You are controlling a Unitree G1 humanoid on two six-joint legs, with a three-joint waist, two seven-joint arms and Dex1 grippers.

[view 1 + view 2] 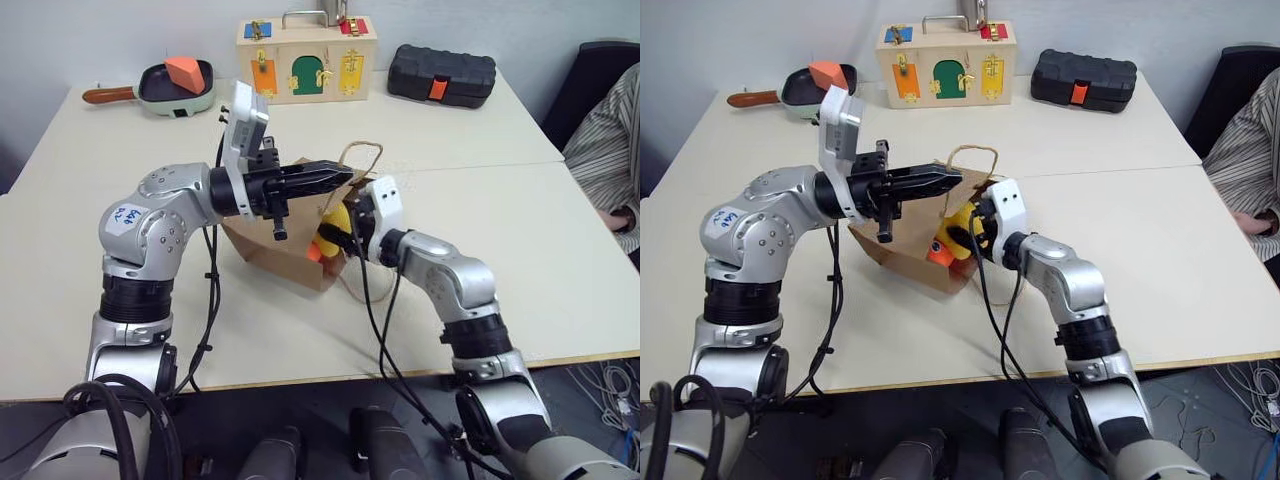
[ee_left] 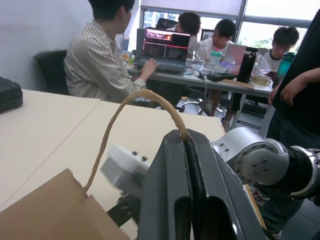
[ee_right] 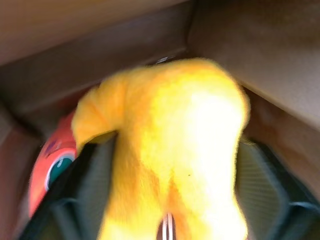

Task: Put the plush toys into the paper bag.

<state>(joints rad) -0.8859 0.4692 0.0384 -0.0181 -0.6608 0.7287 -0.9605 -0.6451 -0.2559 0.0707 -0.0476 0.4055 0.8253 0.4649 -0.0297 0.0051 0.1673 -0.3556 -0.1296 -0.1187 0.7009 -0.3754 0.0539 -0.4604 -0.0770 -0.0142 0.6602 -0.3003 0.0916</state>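
Observation:
Next, I release the brown paper bag from my left gripper, standing upright on the table (image 1: 337,264) in front of the wooden box.
The brown paper bag (image 1: 275,250) lies on its side mid-table, its mouth turned toward my right arm. My left gripper (image 1: 345,177) is shut on the bag's cord handle (image 2: 131,100) and holds the upper rim up. At the mouth, my right gripper (image 1: 340,235) is open. Its fingers (image 3: 75,190) stand wide on either side of the yellow plush toy (image 3: 170,140), which sits just inside the bag. The orange plush toy (image 3: 50,160) with a round blue eye lies deeper in the bag, beside the yellow one.
A wooden box with coloured doors (image 1: 306,60) stands at the back. To its right is a black case (image 1: 441,75); to its left, a pan holding an orange wedge (image 1: 175,85). A person in a striped shirt (image 1: 610,130) sits at the table's right edge.

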